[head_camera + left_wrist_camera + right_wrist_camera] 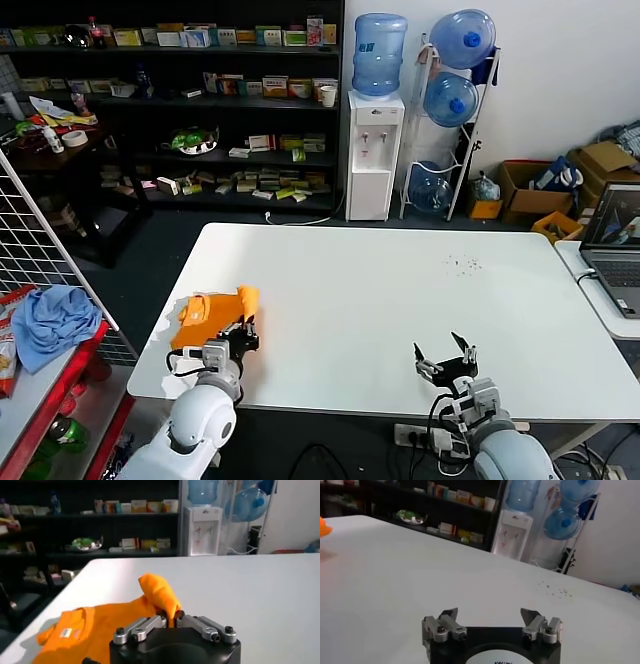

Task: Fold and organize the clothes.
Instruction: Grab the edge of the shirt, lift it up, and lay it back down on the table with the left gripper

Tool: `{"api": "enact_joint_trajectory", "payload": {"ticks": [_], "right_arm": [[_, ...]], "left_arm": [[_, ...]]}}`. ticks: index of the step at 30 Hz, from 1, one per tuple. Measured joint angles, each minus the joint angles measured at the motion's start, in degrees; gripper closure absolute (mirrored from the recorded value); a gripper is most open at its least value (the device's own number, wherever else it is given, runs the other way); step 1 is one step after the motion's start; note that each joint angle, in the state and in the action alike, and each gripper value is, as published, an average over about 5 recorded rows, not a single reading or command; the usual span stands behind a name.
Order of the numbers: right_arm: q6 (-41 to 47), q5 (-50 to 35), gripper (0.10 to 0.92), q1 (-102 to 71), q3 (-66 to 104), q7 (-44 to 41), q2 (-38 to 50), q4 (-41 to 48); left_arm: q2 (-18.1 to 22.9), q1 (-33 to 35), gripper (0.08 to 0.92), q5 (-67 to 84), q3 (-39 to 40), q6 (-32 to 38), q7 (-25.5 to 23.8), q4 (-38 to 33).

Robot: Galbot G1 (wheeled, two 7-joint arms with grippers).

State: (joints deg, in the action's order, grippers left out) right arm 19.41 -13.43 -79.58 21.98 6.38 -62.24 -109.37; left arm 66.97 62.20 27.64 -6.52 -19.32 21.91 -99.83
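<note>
My left gripper will release the orange T-shirt on the bare front part of the white table (316,330) (285,622) between my grippers.
The orange T-shirt (212,314) lies bunched at the white table's front left corner, partly folded over itself. Its neck and a white label (66,631) show in the left wrist view. My left gripper (243,334) is shut on a pinched-up fold of the orange T-shirt (159,596), which rises above the jaws. My right gripper (446,358) hovers open over the bare table near the front edge, right of centre, with nothing between its fingers (449,616). A sliver of the orange T-shirt (324,528) shows at the edge of the right wrist view.
The white table (400,290) stretches far behind and to the right. A laptop (616,240) sits on a side desk at the right. A light blue cloth (55,318) lies on a red cart beside a wire rack at the left. Shelves and a water dispenser (373,150) stand behind.
</note>
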Motion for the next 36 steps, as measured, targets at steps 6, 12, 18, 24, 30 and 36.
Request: {"api": "enact_joint_trajectory", "payload": {"ticks": [6, 12, 18, 24, 30, 36], "right_arm": [[-0.1, 0.15, 0.203, -0.34, 0.56, 0.13, -0.24, 0.07], [-0.28, 0.16, 0.203, -0.52, 1.06, 0.18, -0.19, 0.43], [-0.4, 0.08, 0.203, -0.66, 1.49, 0.42, -0.12, 0.63], [-0.5, 0.03, 0.203, -1.19, 2.08, 0.72, 0.08, 0.61], [-0.49, -0.2, 0.203, -1.61, 2.72, 1.1, 0.29, 0.52], [-0.16, -0.35, 0.203, -1.61, 2.86, 1.14, 0.25, 0.02]], "left_arm": [[7.17, -0.76, 0.844, -1.41, 3.01, 1.24, 0.29, 3.31], [13.93, -0.67, 0.844, -3.12, 5.39, 2.99, 0.59, 6.91], [19.67, -0.97, 0.844, -4.74, 7.2, 5.41, 0.97, 10.47], [23.11, -1.47, 0.844, -6.1, 8.68, 8.04, 0.54, 13.67], [24.9, -1.7, 0.753, -6.9, 10.14, 11.09, -0.67, 15.92], [25.05, -2.3, 0.58, -7.87, 11.83, 13.79, -3.36, 16.34]]}}
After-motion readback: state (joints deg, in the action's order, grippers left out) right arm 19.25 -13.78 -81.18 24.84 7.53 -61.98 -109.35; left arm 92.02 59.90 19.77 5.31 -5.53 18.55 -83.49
